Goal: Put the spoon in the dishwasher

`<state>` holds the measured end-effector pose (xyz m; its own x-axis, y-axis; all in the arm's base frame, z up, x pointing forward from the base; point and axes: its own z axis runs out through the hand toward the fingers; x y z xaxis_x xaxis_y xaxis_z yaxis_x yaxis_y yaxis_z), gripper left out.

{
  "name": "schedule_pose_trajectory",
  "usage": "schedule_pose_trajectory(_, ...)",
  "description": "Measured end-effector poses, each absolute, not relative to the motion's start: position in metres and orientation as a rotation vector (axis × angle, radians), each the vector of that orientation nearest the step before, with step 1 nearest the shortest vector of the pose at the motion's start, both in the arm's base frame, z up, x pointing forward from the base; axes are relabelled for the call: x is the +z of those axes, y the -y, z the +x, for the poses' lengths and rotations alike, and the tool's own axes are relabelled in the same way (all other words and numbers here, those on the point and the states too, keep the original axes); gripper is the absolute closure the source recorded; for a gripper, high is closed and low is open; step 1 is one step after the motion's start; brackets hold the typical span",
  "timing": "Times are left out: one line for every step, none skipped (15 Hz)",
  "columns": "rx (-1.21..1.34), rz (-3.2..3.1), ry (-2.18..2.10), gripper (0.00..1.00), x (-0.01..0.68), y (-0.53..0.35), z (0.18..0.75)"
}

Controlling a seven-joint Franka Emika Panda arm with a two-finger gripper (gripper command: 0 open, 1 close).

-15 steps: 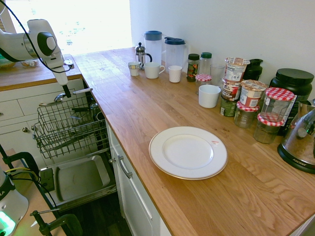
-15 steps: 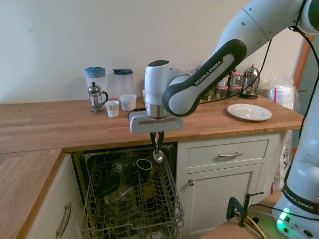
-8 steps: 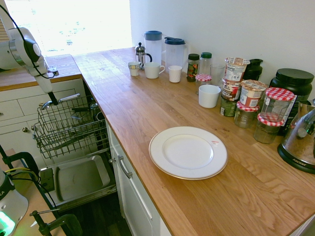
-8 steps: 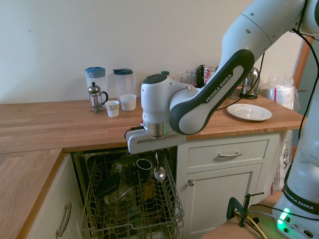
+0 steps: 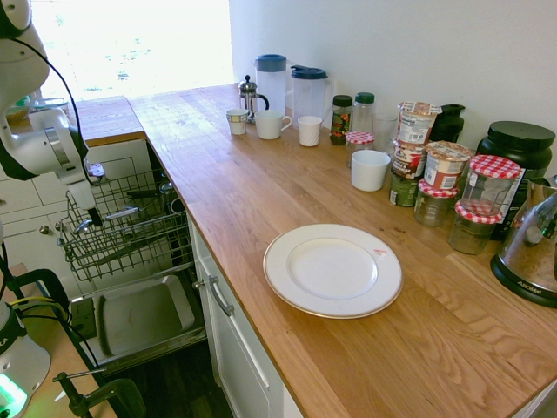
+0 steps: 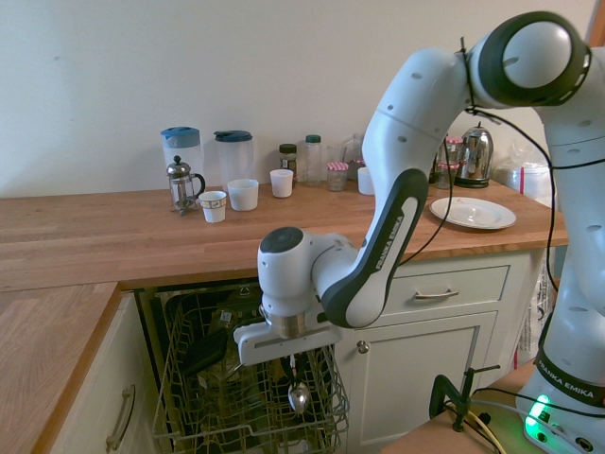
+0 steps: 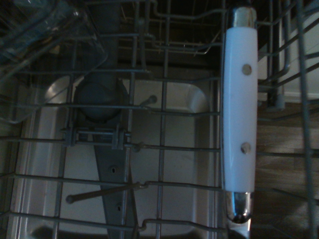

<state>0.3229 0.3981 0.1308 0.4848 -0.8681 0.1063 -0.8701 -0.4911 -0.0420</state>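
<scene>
Next, my gripper releases the spoon in the front of the wire rack (image 6: pixel 291 426), on the part that is toward the white cabinet door.
The spoon (image 6: pixel 299 397), small and shiny, is held roughly level in my gripper (image 6: pixel 294 367), which is shut on its handle. It is up near the top of the dishwasher's dark wire rack (image 6: pixel 194 416), near the rack's front right corner. From the other side the gripper (image 5: pixel 90 218) sits at the rack's (image 5: pixel 130 235) outer left end, with the spoon's bowl (image 5: pixel 80 226) just to its left. The grey inner door panel (image 5: pixel 139 318) lies open under the rack. The wrist view looks straight down through the rack wires (image 7: pixel 159 149) and clearly shows the spoon's white handle.
Dark cups and dishes (image 6: pixel 272 317) fill the rack's back half. The white handle with two rivets (image 7: pixel 239 114) in the wrist view is the held spoon's. White drawers (image 6: pixel 425 293) flank the dishwasher. A white plate (image 5: pixel 332 270), mugs, jugs and jars stand on the wooden counter (image 5: pixel 261 192).
The arm has swung down and outward, carrying the spoon from above the rack's rim down into the rack. The grip has stayed shut.
</scene>
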Motion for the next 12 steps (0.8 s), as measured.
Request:
schedule_pose_trajectory(0.162, 2.692, 1.582, 1.00, 0.114, -0.398, 0.326)
schedule_pose_trajectory(0.154, 2.691, 1.588, 1.00, 0.102, -0.399, 0.327)
schedule_pose_trajectory(0.152, 2.688, 1.593, 0.00, 0.095, -0.400, 0.327)
schedule_pose_trajectory(0.158, 2.682, 1.593, 0.00, 0.091, -0.401, 0.326)
schedule_pose_trajectory(0.166, 2.676, 1.596, 0.00, 0.090, -0.403, 0.325)
schedule_pose_trajectory(0.172, 2.674, 1.599, 0.00, 0.090, -0.405, 0.324)
schedule_pose_trajectory(0.178, 2.672, 1.600, 0.00, 0.090, -0.407, 0.323)
schedule_pose_trajectory(0.182, 2.670, 1.599, 0.00, 0.090, -0.408, 0.322)
schedule_pose_trajectory(0.183, 2.670, 1.597, 0.00, 0.090, -0.409, 0.322)
schedule_pose_trajectory(0.181, 2.670, 1.595, 0.00, 0.091, -0.409, 0.322)
schedule_pose_trajectory(0.182, 2.670, 1.595, 0.00, 0.092, -0.409, 0.323)
schedule_pose_trajectory(0.188, 2.669, 1.597, 0.00, 0.093, -0.409, 0.325)
